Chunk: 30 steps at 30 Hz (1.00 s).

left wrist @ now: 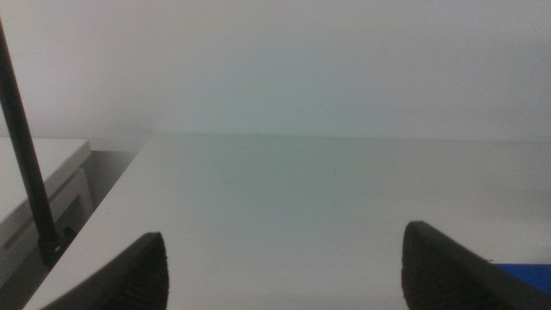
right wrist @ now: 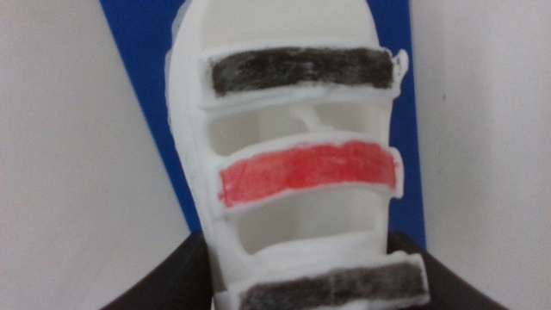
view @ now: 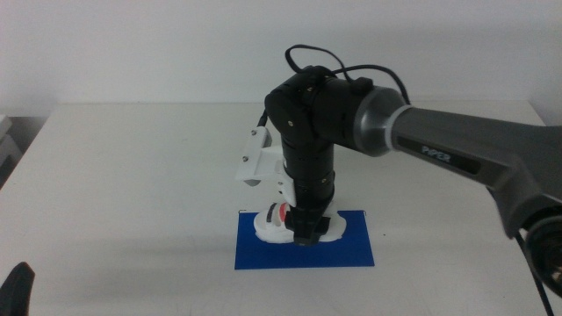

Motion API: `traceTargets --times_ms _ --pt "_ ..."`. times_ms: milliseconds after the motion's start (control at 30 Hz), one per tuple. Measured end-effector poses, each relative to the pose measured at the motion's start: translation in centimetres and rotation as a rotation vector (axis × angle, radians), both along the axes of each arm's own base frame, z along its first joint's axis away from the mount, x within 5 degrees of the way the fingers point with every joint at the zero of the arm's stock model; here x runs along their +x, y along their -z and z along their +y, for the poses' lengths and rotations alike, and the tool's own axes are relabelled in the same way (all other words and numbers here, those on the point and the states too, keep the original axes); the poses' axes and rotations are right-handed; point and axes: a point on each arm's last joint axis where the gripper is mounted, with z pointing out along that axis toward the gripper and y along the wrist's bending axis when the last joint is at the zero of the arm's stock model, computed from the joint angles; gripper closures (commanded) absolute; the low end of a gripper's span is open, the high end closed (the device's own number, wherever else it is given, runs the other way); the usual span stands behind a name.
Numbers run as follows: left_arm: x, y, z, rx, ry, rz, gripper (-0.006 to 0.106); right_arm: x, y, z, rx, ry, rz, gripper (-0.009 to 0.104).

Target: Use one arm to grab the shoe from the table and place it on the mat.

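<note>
Next, my right gripper lets go of the white shoe on the middle of the dark-blue mat (view: 301, 237).
The white shoe (view: 268, 230) with dark, red and dark straps is held just above the dark-blue mat (view: 351, 250) near the table's front centre. My right gripper (view: 305, 230) reaches straight down over it from the right arm, shut on the shoe. In the right wrist view the shoe (right wrist: 301, 172) fills the frame over the mat (right wrist: 142, 86), and the right gripper (right wrist: 314, 293) has its dark jaws pressed against both sides of the shoe. My left gripper (view: 18, 285) waits at the front left corner; it stands open (left wrist: 284, 267) with nothing between its jaws.
The white table (view: 132, 175) stretches wide around the mat. A corner of the mat (left wrist: 525, 271) shows in the left wrist view. A black rod (left wrist: 26, 155) and a white unit stand beyond the table's left edge.
</note>
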Motion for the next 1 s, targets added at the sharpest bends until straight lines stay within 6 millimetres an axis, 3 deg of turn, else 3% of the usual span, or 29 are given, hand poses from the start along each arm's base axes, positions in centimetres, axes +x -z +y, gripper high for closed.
traceTargets --times_ms 400,633,700,833,1000 --pt "0.0 0.0 0.0 0.000 0.000 0.000 0.008 0.1 1.1 -0.8 0.022 0.020 -0.011 0.098" --pt "0.0 0.0 0.0 0.000 0.000 0.000 0.008 0.3 2.1 -0.5 0.026 0.021 -0.003 0.088" --pt "0.0 0.0 0.0 0.000 0.000 0.000 0.008 0.4 2.3 -0.5 0.025 0.022 0.001 0.082" --pt "0.0 0.0 0.0 0.000 0.000 0.000 0.008 0.3 2.3 -0.5 0.026 0.029 0.002 0.038" --pt "0.0 0.0 0.0 0.000 0.000 0.000 0.008 0.4 2.3 -0.5 0.026 0.034 0.000 0.017"
